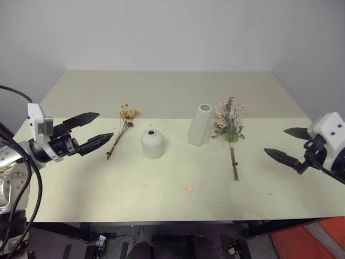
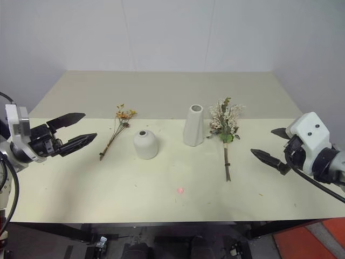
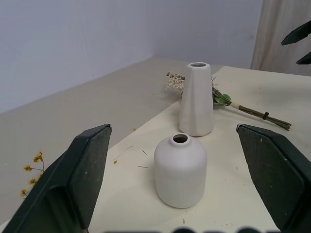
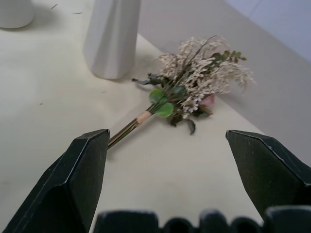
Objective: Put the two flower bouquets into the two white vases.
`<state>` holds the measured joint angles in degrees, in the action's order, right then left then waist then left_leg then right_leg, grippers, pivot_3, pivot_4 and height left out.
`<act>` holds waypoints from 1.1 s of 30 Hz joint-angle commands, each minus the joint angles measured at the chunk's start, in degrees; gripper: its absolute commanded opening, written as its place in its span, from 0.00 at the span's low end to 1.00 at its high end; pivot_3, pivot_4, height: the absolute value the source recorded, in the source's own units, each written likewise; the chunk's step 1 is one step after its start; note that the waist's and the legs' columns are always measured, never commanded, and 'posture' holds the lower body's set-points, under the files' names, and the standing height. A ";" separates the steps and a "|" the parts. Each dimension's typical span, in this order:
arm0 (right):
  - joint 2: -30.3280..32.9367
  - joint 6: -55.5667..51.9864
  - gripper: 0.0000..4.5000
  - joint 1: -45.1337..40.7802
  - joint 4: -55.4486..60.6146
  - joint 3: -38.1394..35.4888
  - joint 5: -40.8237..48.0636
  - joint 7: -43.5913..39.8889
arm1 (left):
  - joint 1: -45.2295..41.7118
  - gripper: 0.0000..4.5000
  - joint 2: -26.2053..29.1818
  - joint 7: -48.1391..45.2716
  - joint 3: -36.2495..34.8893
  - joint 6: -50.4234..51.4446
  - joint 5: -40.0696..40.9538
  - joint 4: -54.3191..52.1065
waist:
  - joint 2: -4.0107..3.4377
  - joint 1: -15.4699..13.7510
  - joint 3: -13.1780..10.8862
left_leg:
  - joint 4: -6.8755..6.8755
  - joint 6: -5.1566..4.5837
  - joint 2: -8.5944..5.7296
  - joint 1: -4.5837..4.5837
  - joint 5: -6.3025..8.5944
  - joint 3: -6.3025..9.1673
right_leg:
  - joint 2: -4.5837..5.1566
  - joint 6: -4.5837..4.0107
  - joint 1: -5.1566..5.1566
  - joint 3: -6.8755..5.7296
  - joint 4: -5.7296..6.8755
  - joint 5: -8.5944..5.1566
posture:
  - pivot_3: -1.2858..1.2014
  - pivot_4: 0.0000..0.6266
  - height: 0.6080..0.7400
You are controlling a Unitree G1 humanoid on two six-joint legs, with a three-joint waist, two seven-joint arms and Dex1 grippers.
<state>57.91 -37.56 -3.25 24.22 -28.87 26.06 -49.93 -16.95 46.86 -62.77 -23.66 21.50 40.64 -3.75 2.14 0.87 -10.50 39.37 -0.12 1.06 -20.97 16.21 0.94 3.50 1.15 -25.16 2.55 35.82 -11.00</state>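
The robot's right gripper should next go to the larger bouquet and close on its stems' tan wrap (image 1: 231, 145) (image 4: 143, 117), below the green leaves.
A thin bunch of orange-yellow dried flowers (image 1: 123, 131) lies flat on the table, left of a short rounded white vase (image 1: 152, 143) with a small hole on top. Right of that stands a taller slim white vase (image 1: 200, 124). Beside it lies the larger bouquet (image 1: 230, 128) of cream sprigs, green leaves and a pink bloom, its stems toward the table's front. My left gripper (image 1: 97, 130) hovers open left of the thin bunch, holding nothing. At the right, my right gripper (image 1: 287, 144) is open and empty, a short way from the larger bouquet's stems (image 4: 127, 130).
The cream table (image 1: 178, 205) has a front edge well in front of the vases and a back edge against the white wall. A small pink light spot (image 1: 189, 189) lies on the table in front of the vases. Black cables (image 1: 21, 178) hang at the far left.
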 commanded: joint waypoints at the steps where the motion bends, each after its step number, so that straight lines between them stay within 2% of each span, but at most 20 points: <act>1: 1.40 0.72 1.00 0.03 0.70 -3.03 0.56 -0.94 | 0.01 1.00 0.73 -0.29 -1.70 -0.58 0.84 -1.65 | 0.00 0.11 0.00 | 0.00 0.00 0.00 0.01 0.00 0.00 | 0.00 0.00 0.00 0.00 0.01 0.00 | 0.52 0.24 1.00; 16: 2.04 0.63 1.00 0.00 -0.31 -2.22 -0.31 -1.51 | 1.08 1.00 0.55 -0.20 -2.08 -1.08 0.76 -1.95 | 0.00 0.02 0.00 | 0.00 0.00 0.00 0.01 0.00 0.01 | -0.01 0.00 0.00 0.00 0.01 0.00 | 0.52 0.24 1.00; 18: 1.77 -1.29 1.00 -1.20 -0.12 -1.31 -0.17 0.34 | 1.09 1.00 0.63 -0.18 -2.05 -1.11 0.61 -1.93 | 0.00 0.07 0.00 | 0.00 0.00 0.00 0.01 0.00 0.01 | -0.01 0.00 0.00 0.00 0.01 0.00 | 0.52 0.24 1.00; 20: 1.74 -5.89 1.00 -4.35 0.12 2.09 -0.42 4.24 | 0.93 1.00 0.71 -0.30 -1.71 -1.09 0.42 -1.93 | 0.00 0.27 0.00 | 0.00 0.00 0.00 0.01 0.00 0.00 | -0.01 -0.01 0.00 0.01 0.01 0.00 | 0.52 0.24 1.00; 22: 3.28 -10.03 1.00 -7.54 0.66 7.67 -1.29 6.01 | 0.88 1.00 1.04 -1.04 -1.01 -0.87 0.36 -2.28 | 0.00 0.51 0.00 | 0.00 0.00 0.00 0.05 0.00 -0.02 | -0.01 0.00 0.02 0.03 0.03 0.00 | 0.52 0.24 1.00; 24: 2.25 -12.70 1.00 -12.76 0.31 13.52 -1.56 7.66 | 0.88 1.00 1.68 -2.34 0.28 -0.70 -0.01 -3.14 | 0.00 0.73 0.00 | -0.01 0.00 0.01 0.12 0.00 -0.02 | -0.03 0.00 0.02 0.04 0.05 -0.01 | 0.52 0.24 1.00; 28: -5.34 -24.29 1.00 -27.91 -7.10 25.04 -4.28 15.66 | -0.84 1.00 2.01 -3.04 2.65 -1.06 -1.17 -3.52 | 0.01 1.52 0.01 | 0.00 0.00 0.01 0.10 0.00 0.00 | -0.04 -0.03 0.02 0.04 0.05 0.01 | 0.52 0.24 1.00; 33: -16.92 -33.50 1.00 -39.72 -20.91 29.72 -7.61 23.61 | -2.12 1.00 0.82 -2.39 4.04 -0.57 -0.81 -4.83 | 0.03 1.54 0.02 | -0.01 0.00 -0.01 -0.11 0.00 0.13 | -0.04 -0.14 -0.15 -0.02 0.04 0.08 | 0.52 0.24 1.00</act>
<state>42.07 -68.48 -40.74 5.58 1.00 19.89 -28.85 -18.47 47.63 -65.46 -19.02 21.46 39.30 -6.72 2.17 2.41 -10.48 39.35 -0.12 1.04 -21.14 16.21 1.11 3.47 0.99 -25.36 2.50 35.86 -10.91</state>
